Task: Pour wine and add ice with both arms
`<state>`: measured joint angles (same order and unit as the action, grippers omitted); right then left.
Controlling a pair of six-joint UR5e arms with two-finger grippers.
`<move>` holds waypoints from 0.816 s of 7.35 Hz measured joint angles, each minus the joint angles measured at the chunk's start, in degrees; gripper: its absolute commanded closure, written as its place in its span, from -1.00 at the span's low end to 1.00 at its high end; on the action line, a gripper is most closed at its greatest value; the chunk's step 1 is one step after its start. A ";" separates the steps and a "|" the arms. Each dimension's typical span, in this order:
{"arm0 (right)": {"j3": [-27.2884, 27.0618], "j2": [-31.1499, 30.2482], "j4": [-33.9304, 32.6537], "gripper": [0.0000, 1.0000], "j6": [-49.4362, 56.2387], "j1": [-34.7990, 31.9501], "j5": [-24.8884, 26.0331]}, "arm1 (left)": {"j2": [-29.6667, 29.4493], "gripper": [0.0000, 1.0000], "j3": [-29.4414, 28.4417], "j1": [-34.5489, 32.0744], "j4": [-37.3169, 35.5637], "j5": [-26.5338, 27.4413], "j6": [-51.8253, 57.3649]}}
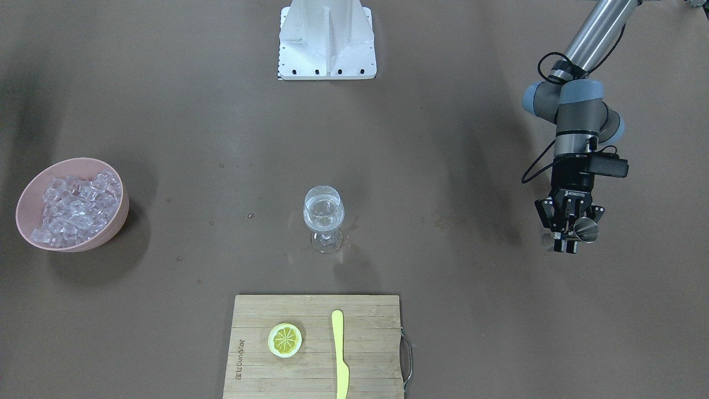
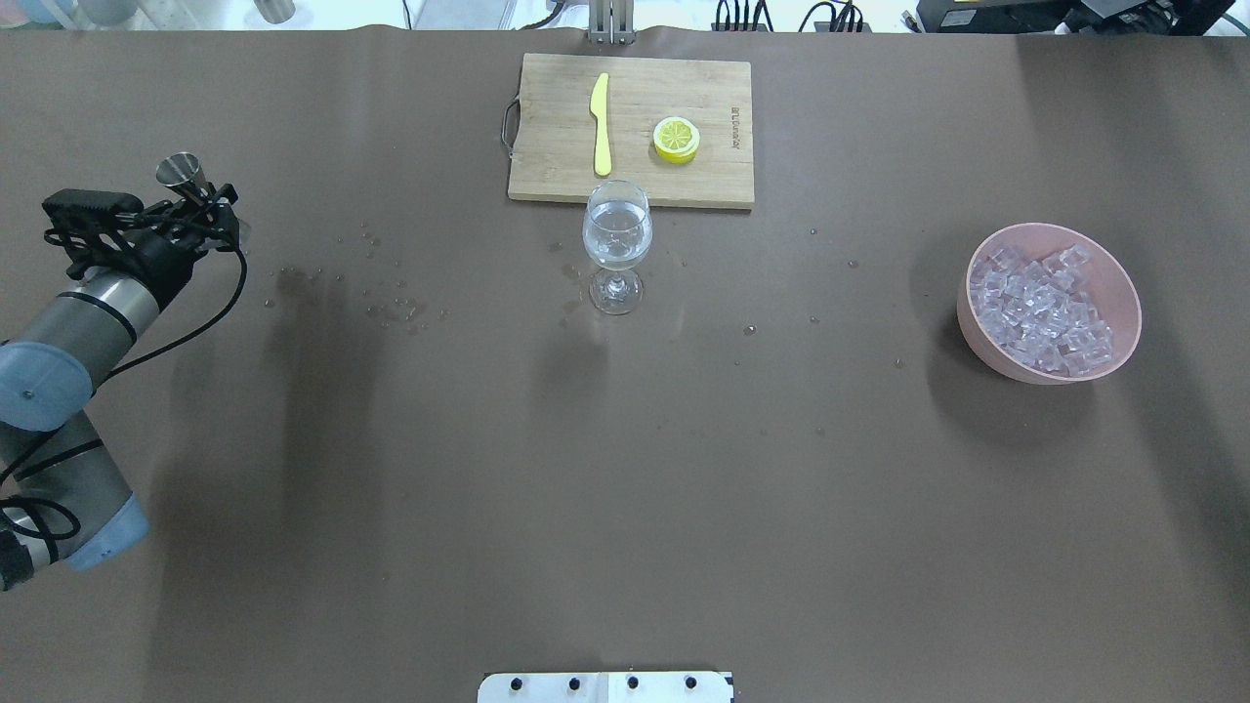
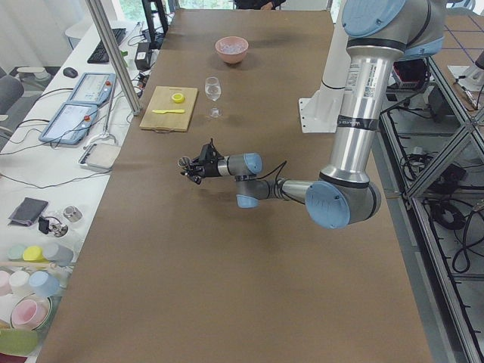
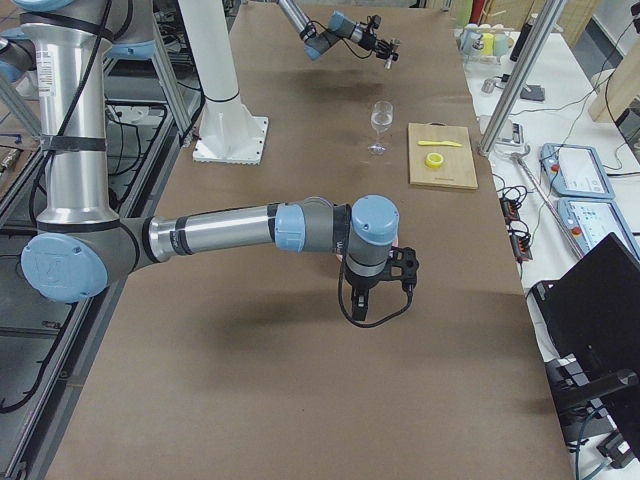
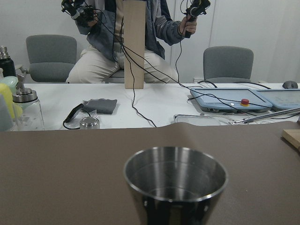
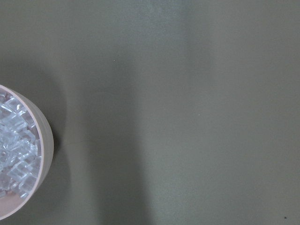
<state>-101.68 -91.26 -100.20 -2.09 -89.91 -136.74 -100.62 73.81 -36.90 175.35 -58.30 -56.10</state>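
The robot's left gripper will release the steel measuring cup on the bare table, straight (image 1: 526,233) across from the stemmed glass.
My left gripper (image 2: 192,191) is shut on a small steel measuring cup (image 2: 181,172), held upright above the table's left end; it also shows in the front view (image 1: 586,230) and the left wrist view (image 5: 176,187), where it looks empty. A stemmed glass (image 2: 616,239) with a little clear wine stands mid-table (image 1: 324,216). Ice cubes (image 2: 1045,308) fill a pink bowl (image 2: 981,347) at the right. My right gripper (image 4: 385,268) shows only in the exterior right view, pointing down near the bowl (image 6: 40,154); I cannot tell if it is open.
A wooden cutting board (image 1: 371,343) holds a yellow lemon slice (image 1: 285,339) and a yellow knife (image 1: 339,354) beyond the glass. The white metal stand (image 1: 327,41) is at the robot's side. Water drops (image 2: 391,305) lie left of the glass.
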 measured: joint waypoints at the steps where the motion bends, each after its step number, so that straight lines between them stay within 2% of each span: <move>1: 0.04 -0.06 0.00 -1.00 0.02 0.00 0.04 | -0.15 1.00 -0.21 1.61 -0.46 1.78 -0.15; 6: 0.08 -0.17 0.00 -1.00 -0.02 0.00 -0.23 | -0.29 1.00 -0.95 3.39 -1.46 4.16 -0.09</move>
<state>-101.60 -91.44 -100.20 -2.11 -89.91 -136.96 -100.90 72.87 -33.51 173.89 -54.15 -56.18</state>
